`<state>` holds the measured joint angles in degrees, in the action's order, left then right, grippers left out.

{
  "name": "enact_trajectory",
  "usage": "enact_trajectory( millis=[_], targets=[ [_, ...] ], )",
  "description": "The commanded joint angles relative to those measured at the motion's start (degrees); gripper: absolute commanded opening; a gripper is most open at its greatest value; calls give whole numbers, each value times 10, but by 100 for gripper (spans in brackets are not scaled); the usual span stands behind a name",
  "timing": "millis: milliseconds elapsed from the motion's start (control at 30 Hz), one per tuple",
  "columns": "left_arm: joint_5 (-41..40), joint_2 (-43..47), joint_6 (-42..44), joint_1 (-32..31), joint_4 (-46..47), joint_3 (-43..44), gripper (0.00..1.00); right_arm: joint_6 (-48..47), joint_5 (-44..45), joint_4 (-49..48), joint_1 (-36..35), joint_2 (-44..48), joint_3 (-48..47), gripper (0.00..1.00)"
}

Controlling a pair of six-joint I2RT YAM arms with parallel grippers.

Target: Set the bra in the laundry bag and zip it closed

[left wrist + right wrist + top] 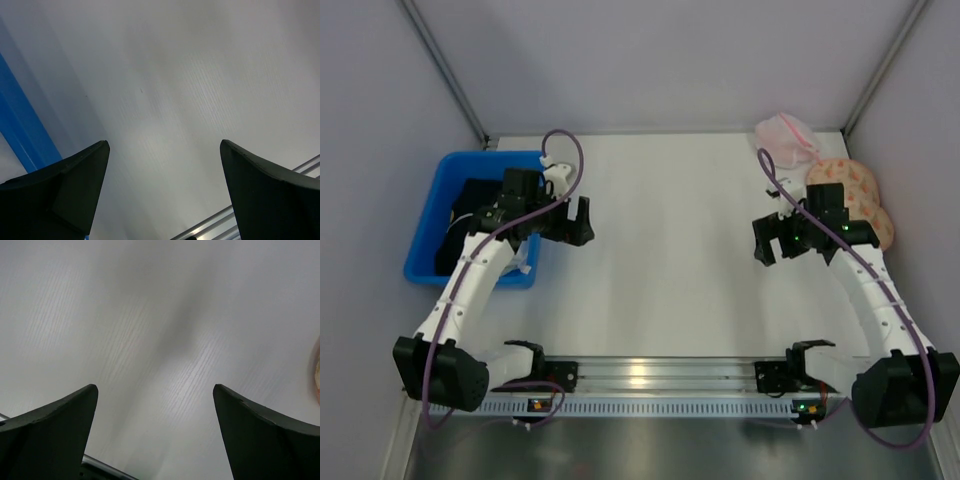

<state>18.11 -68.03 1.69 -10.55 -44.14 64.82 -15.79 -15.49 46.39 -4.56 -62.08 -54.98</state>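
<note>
Next, I grab the peach laundry bag with my right gripper by its edge's dip [880,206], on the side farthest from the blue bin.
The black bra [468,203] lies in a blue bin [424,240] at the left, partly hidden under my left arm. The peach laundry bag [847,180] with red-orange marks lies flat at the back right, partly covered by my right arm; a sliver of it shows at the right edge of the right wrist view [317,371]. My left gripper [579,224] is open and empty over bare table, just right of the bin [164,145]. My right gripper [769,243] is open and empty over bare table, left of the peach laundry bag [155,387].
A pink-and-white mesh bundle [785,135] lies at the back right corner, behind the peach laundry bag. The bin's blue wall [20,135] shows at the left of the left wrist view. A metal rail [660,375] runs along the near edge. Walls enclose the table.
</note>
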Motion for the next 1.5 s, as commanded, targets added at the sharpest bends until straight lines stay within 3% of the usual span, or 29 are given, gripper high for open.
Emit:
enact_trajectory(
  millis=[0, 167, 467, 767, 1067, 1467],
  targets=[
    [-6, -3, 6, 4, -8, 50, 98, 7, 3, -2, 18, -23, -46, 99],
    [0, -25, 7, 4, -17, 81, 98, -2, 16, 5, 87, -93, -125, 99],
    [3, -44, 9, 4, -17, 95, 98, -41, 58, 34, 247, -319, -306, 99],
    [-2, -57, 14, 4, -17, 94, 98, -53, 106, 7, 291, -457, -381, 96],
    [-13, -54, 20, 4, -17, 91, 98, -57, 108, 28, 293, -525, -363, 93],
    [-1, -61, 14, 4, -16, 95, 98, -123, 35, 76, 286, -428, -164, 87]
  ],
)
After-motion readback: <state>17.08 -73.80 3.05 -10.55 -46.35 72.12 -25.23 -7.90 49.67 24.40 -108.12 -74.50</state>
